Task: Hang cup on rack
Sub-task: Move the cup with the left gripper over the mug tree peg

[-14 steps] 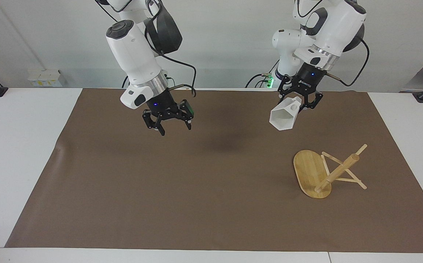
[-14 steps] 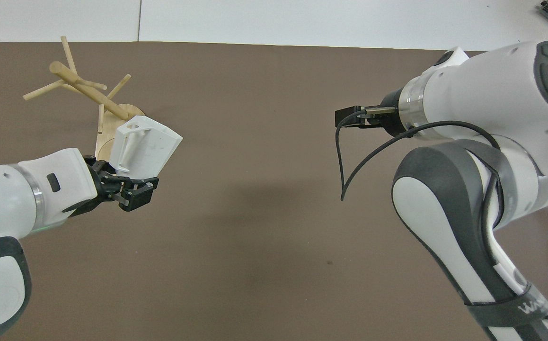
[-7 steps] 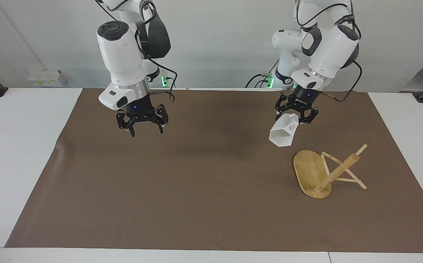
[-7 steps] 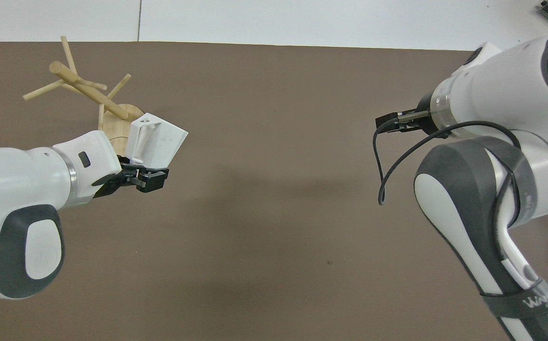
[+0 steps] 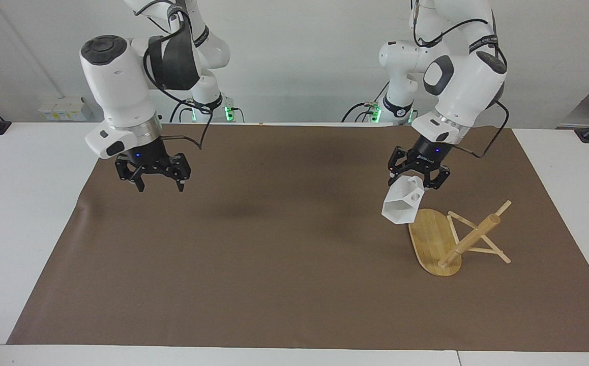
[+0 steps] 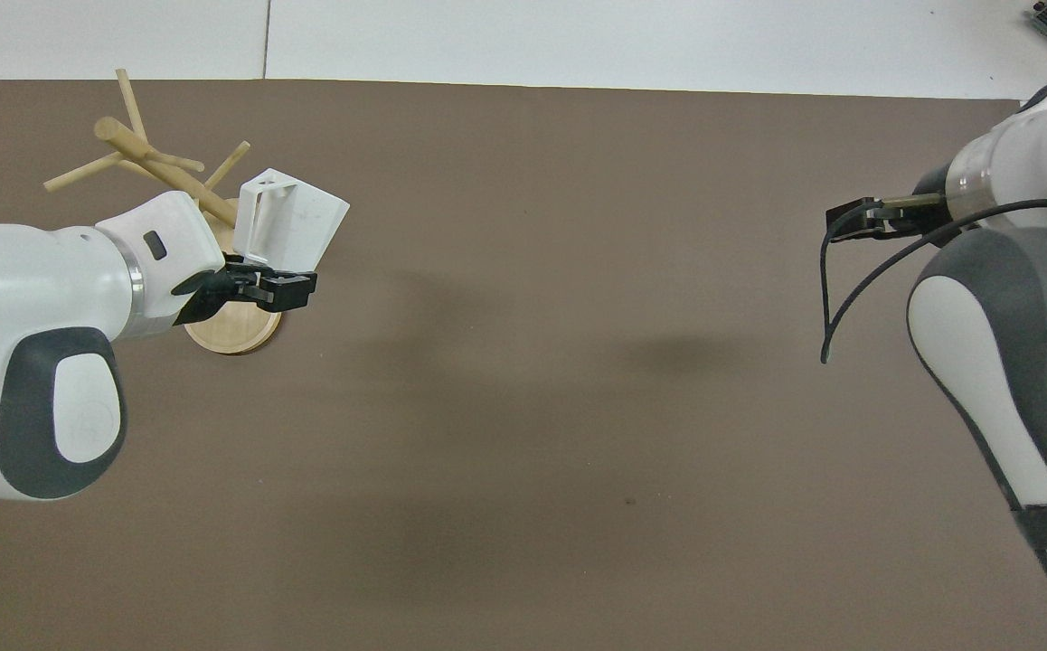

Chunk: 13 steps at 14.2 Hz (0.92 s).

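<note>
The robot's left gripper will release the white cup, now tilted over the rack base's edge, on the short peg (image 6: 209, 174) close to the top of the rack's post.
My left gripper (image 5: 417, 179) is shut on the body of the white faceted cup (image 5: 400, 206), its blocky handle free. The cup hangs tilted in the air, its hexagonal mouth pointing down and away from the robots. It is over the edge of the rack's oval base that lies nearest the robots. The bamboo rack (image 5: 434, 239) stands toward the left arm's end of the mat, its post (image 5: 472, 239) and thin pegs slanting away from the cup. From overhead, the cup (image 6: 302, 217) and left gripper (image 6: 266, 282) cover part of the rack (image 6: 232, 330). My right gripper (image 5: 158, 184) hangs open and empty.
A brown mat (image 5: 284, 264) covers most of the white table (image 5: 25, 203). The right arm hangs over the mat near its own end of the table. In the overhead view its fingers show beyond its wrist.
The left gripper has carried the cup down and away from the robots, to the rack's base. The right arm has swung toward its own end of the table, still open.
</note>
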Tool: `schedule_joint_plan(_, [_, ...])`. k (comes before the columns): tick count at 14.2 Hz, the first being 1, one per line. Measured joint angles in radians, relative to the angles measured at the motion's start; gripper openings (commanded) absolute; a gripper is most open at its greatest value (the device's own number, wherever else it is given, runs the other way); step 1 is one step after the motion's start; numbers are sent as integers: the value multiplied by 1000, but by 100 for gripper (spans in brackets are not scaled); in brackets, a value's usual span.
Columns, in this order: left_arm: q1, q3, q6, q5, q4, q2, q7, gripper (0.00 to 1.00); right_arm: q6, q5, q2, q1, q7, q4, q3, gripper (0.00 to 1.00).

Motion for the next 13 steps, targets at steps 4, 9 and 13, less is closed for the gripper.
schedule_joint_plan(4, [31,6,28,0,45,41,-13,0,-4,0,-1,0,-1,0,-53,100])
schedule_joint_plan(9, [48,6,54,0,57,75,-33,0,-98,0,-30,1,-1,8,-55,100])
schedule_joint_plan(13, [51,7,92,0,57,98,-59,0,-204,1,-67,2,-1,31,-55,100])
